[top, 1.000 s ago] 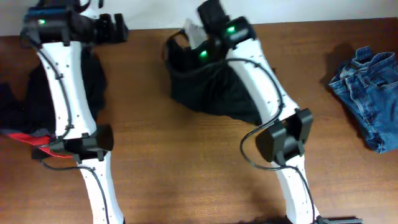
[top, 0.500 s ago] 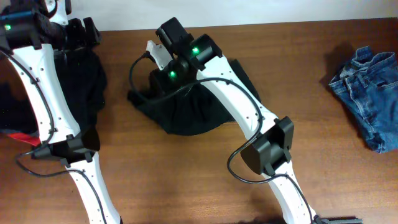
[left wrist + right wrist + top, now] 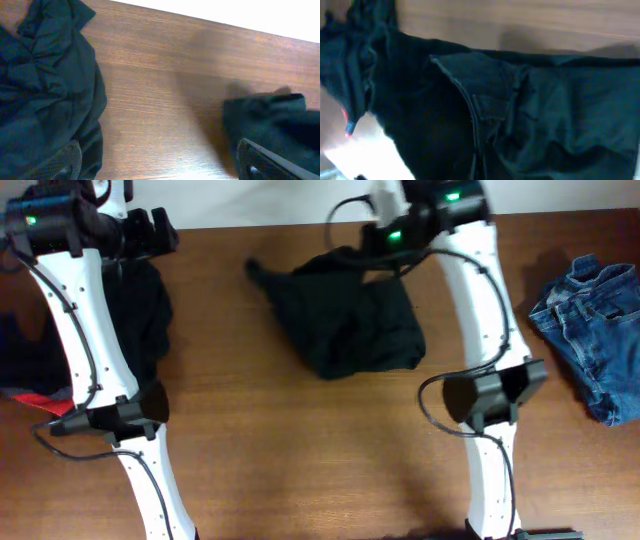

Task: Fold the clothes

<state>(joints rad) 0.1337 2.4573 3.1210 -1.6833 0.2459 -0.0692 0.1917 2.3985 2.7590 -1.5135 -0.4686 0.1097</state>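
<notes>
The robot's right gripper holds the bunched black garment by a seam between its ends, so it should lay the garment down and take its end (image 3: pixel 414 343) facing the jeans.
A black garment (image 3: pixel 345 315) lies bunched in the middle of the table, with a tail pointing far-left. My right gripper (image 3: pixel 385 237) is at its far edge. In the right wrist view the black cloth (image 3: pixel 510 115), with a stitched seam, fills the frame and hides the fingers, which seem shut on it. My left gripper (image 3: pixel 160 230) is open and empty at the far left, above bare wood (image 3: pixel 160 165). A pile of black clothes (image 3: pixel 140 310) lies under the left arm and shows in the left wrist view (image 3: pixel 45 85). Blue denim jeans (image 3: pixel 595 330) lie at the right.
A red-and-grey edge of a garment (image 3: pixel 50 398) shows at the left table edge beside the left arm's base. The far table edge meets a white wall behind both grippers. Bare wood spans the front between the two arm bases.
My right arm swung right along the far edge of the black garment, and the garment's left end shifted slightly right and toward the back. My left gripper moved slightly left.
</notes>
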